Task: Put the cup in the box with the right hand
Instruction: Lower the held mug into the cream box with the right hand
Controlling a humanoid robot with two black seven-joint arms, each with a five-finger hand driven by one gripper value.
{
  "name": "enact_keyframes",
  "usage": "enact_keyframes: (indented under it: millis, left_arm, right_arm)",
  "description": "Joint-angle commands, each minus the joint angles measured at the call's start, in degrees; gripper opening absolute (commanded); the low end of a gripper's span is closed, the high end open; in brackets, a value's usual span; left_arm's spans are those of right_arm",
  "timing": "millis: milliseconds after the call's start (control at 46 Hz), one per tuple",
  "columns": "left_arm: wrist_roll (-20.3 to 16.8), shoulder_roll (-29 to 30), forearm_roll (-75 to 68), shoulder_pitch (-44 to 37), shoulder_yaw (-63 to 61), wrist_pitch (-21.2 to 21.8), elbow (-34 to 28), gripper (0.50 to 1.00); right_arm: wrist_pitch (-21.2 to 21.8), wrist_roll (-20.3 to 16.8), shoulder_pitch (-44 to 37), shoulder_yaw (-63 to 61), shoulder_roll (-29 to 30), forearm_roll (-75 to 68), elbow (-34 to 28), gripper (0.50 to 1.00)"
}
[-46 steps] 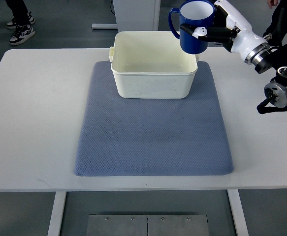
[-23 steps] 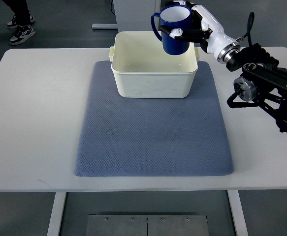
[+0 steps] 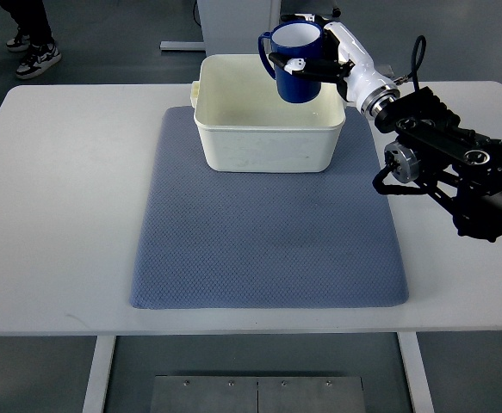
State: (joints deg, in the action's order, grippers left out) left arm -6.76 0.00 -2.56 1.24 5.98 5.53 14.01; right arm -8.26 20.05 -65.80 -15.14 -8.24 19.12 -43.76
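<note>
The robot's right gripper should put the dark blue cup down inside the cream box [image 3: 282, 117], just behind the box's near side.
A dark blue cup [image 3: 294, 62] with a white inside hangs upright over the far right part of the cream box [image 3: 268, 146], its handle pointing left. My right hand [image 3: 312, 62] is shut on the cup, black fingers wrapped round its side, the white forearm and black arm running off to the right edge. The box stands at the far end of a blue-grey mat [image 3: 268, 232] on the white table [image 3: 61, 198]. Nothing lies inside the box. The left arm does not show.
A person's shoes [image 3: 34, 47] stand on the floor at the far left, beyond the table. A white post [image 3: 238, 26] rises behind the box. The black arm segments [image 3: 457, 168] hover over the table's right side.
The right hand has carried the cup leftward from beyond the box's right corner to over the box interior. The arm has reached further in over the table.
</note>
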Motion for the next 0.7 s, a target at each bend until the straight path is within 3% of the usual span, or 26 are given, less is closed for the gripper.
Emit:
enact_keyframes:
  millis: [0,674]
  left_arm:
    - [0.0,0.0,0.01,0.08,0.0,0.01,-0.04,1.0]
    - [0.0,0.0,0.01,-0.01,0.0,0.01,-0.04,1.0]
  right_arm:
    - [-0.53,0.07,0.67,-0.07,1.29,-0.04,1.74,0.5]
    - [-1.85,0.07,4.18,-1.21,4.37,-0.04,4.82,0.5]
